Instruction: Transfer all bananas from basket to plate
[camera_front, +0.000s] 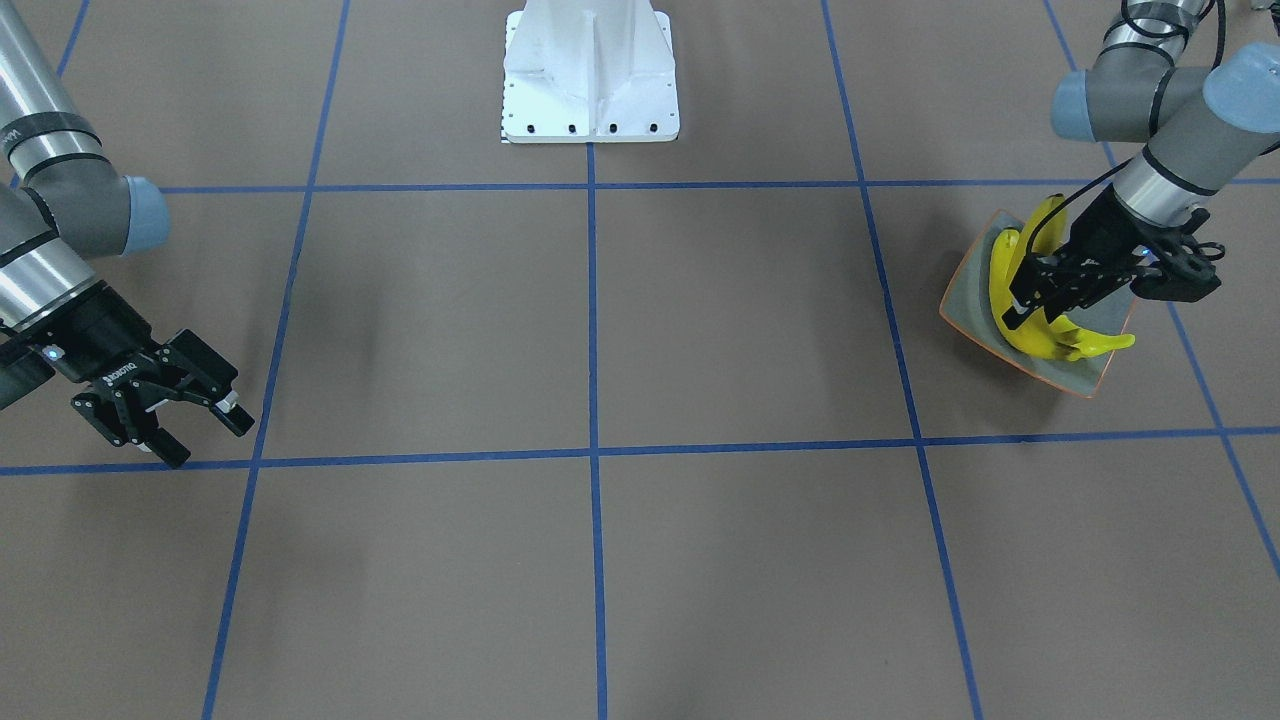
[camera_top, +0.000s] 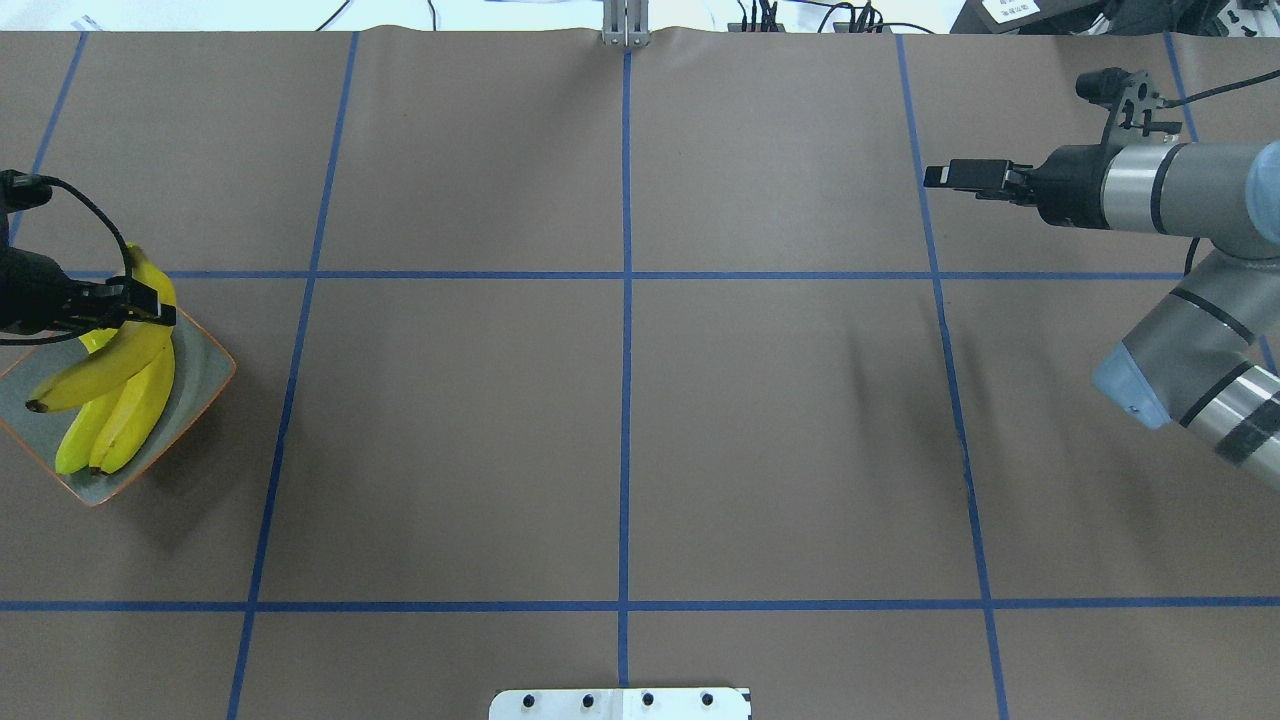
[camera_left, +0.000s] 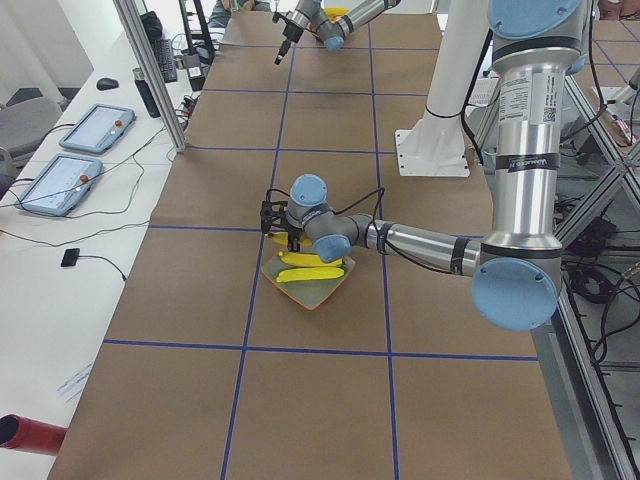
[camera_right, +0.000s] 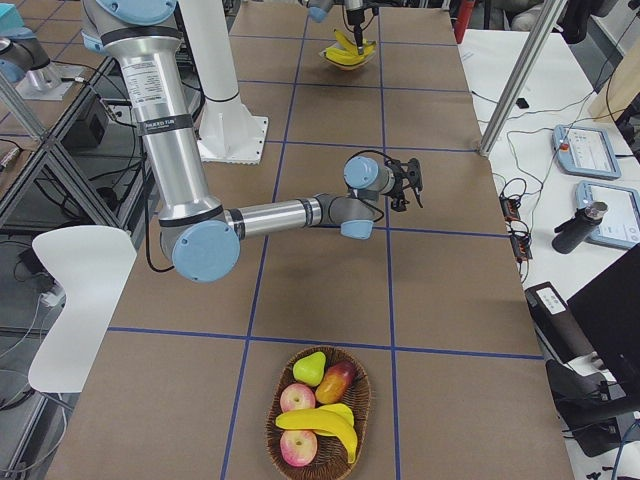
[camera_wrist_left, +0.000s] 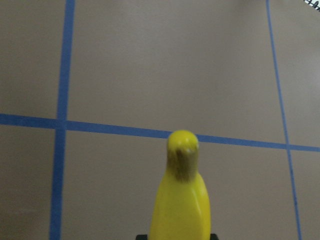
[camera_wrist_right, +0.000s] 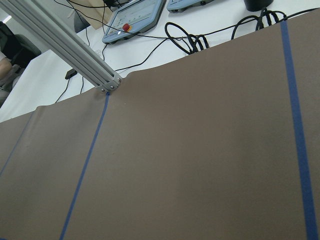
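Note:
I should release my left gripper's banana beside the others, along the plate's rim facing the table's middle (camera_front: 978, 266).
The plate (camera_top: 203, 378) sits at the table's far left end, seen at the right in the front-facing view (camera_front: 962, 297). Yellow bananas (camera_top: 110, 395) lie side by side on it. My left gripper (camera_top: 140, 300) hovers over the plate's far corner, shut on a banana (camera_wrist_left: 181, 200) whose dark tip points away from the wrist camera. In the exterior right view, the wicker basket (camera_right: 271, 425) at the opposite end holds a banana (camera_right: 318, 419). My right gripper (camera_front: 205, 435) hangs open and empty above the table, far from both.
Apples (camera_right: 297, 399) and a pear (camera_right: 310, 367) share the basket. The white robot base (camera_front: 590, 85) stands at the table's middle edge. An aluminium post (camera_left: 150, 80) and teach pendants (camera_left: 95, 128) line the far side.

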